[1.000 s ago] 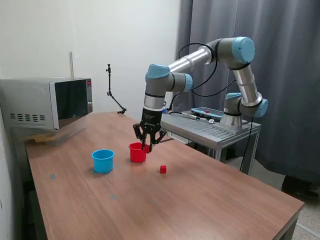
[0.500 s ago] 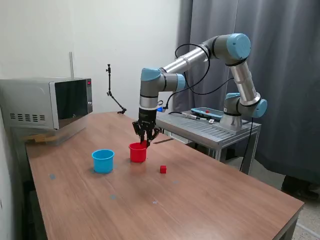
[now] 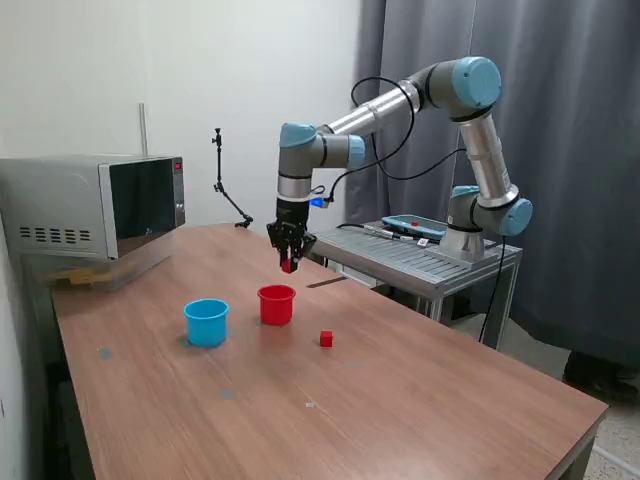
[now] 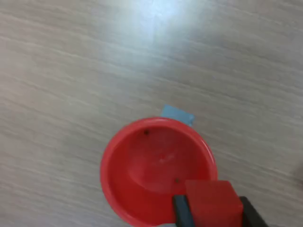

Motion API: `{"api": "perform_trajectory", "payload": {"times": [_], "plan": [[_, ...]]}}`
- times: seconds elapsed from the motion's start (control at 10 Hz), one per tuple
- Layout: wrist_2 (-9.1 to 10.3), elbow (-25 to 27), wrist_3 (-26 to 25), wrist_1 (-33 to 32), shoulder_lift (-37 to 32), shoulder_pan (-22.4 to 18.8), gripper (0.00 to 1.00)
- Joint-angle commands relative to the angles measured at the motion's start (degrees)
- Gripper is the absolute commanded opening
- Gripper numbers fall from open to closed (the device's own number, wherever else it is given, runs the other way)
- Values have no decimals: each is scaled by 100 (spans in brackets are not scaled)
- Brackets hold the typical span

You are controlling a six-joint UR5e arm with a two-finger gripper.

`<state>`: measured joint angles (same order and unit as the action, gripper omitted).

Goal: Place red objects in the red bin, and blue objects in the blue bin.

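My gripper needs to release the small red cube on the inside bottom of the red cup (image 3: pixel 277 309) (image 4: pixel 182 161), toward the blue tape mark.
My gripper (image 3: pixel 288 262) is shut on a small red cube (image 3: pixel 288 266) and holds it in the air above the red cup (image 3: pixel 277 304). In the wrist view the cube (image 4: pixel 208 198) sits between the two dark fingers of the gripper (image 4: pixel 212 210), over the near rim of the red cup (image 4: pixel 151 165), whose inside looks empty. A second red cube (image 3: pixel 326 339) lies on the table to the exterior view's right of the red cup. The light blue cup (image 3: pixel 206 322) stands to the red cup's left. No dark blue cubes show in either view.
A microwave (image 3: pixel 95 205) stands at the table's back left. A grey metal cart (image 3: pixel 430 258) with the arm's base sits behind the table at the right. A thin black stand (image 3: pixel 222 180) is at the back edge. A small blue tape mark (image 4: pixel 177 114) lies on the wood beside the red cup.
My gripper has risen from beside the red cup's rim and shifted a little to the exterior view's left, carrying the red cube with it. The cups and the loose cube have not moved.
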<state>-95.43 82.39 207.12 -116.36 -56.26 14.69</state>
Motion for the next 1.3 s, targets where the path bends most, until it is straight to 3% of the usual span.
{"api": "perform_trajectory", "payload": {"times": [0.0,1.2], "plan": [[7,49,-13,-9,-42,95,0],[218,-48,-13,-229,371,210,0]]}}
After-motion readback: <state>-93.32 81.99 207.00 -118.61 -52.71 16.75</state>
